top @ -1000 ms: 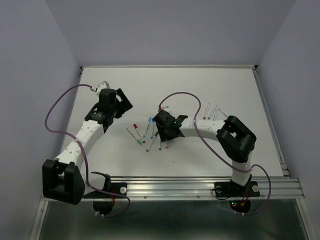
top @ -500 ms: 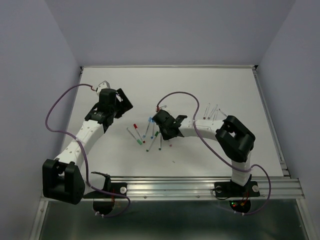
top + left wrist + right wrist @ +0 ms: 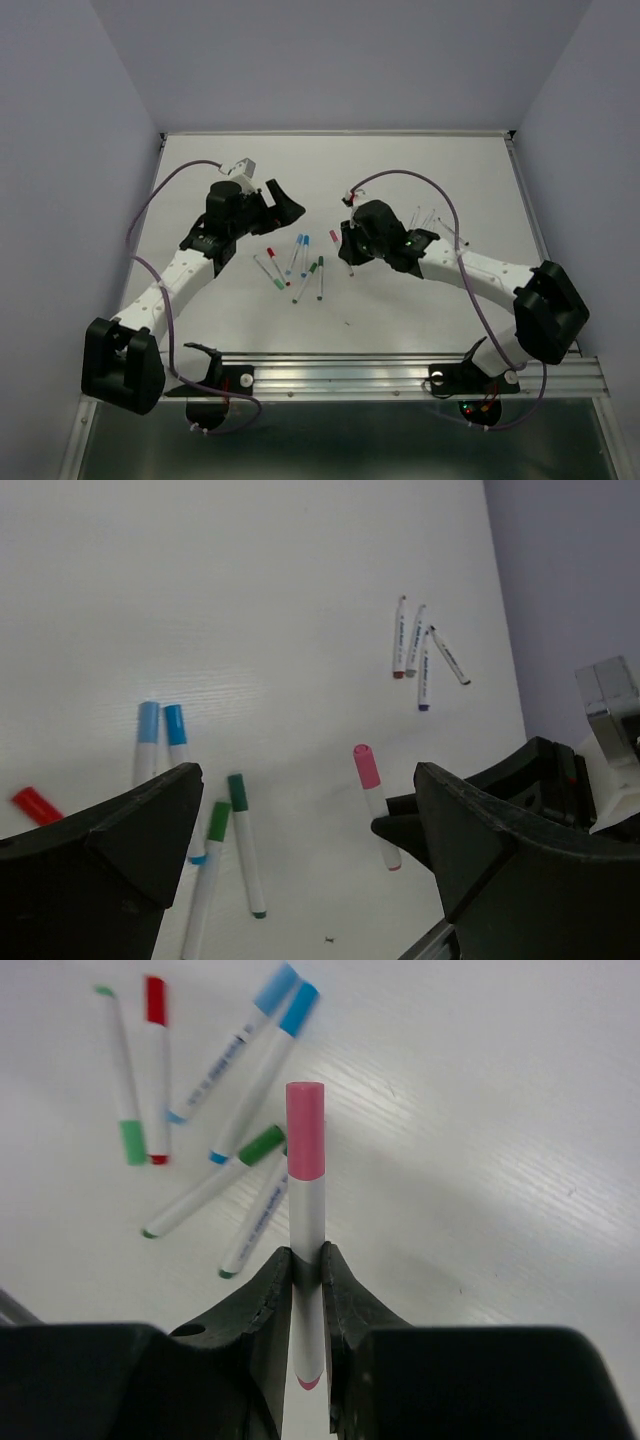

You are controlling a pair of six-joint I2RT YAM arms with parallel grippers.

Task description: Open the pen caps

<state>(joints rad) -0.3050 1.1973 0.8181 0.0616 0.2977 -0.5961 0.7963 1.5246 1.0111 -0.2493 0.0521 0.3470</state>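
Next, I should pull the pink cap off with my left gripper while my right gripper holds the pen; it's too early to set the pen down on the table (image 3: 402,255).
My right gripper (image 3: 343,243) is shut on the white barrel of a pink-capped pen (image 3: 305,1250) and holds it above the table. Its pink cap (image 3: 305,1130) sticks out beyond the fingertips (image 3: 270,1275). My left gripper (image 3: 284,205) is open and empty, left of the held pen and pointing at it. In the left wrist view the pink pen (image 3: 374,810) hangs between the wide-open jaws, with its cap (image 3: 366,766) towards the top of the view. Capped pens lie on the table: two blue (image 3: 301,243), two green (image 3: 316,266), one red (image 3: 270,252) and another green (image 3: 277,283).
Four thin white pen barrels (image 3: 425,220) lie at the right behind my right arm; they also show in the left wrist view (image 3: 418,655). A small dark speck (image 3: 347,323) lies near the front. A metal rail (image 3: 400,375) runs along the near table edge.
My right gripper has risen off the pen cluster with the pink pen and moved back and right. My left gripper has swung right towards it.
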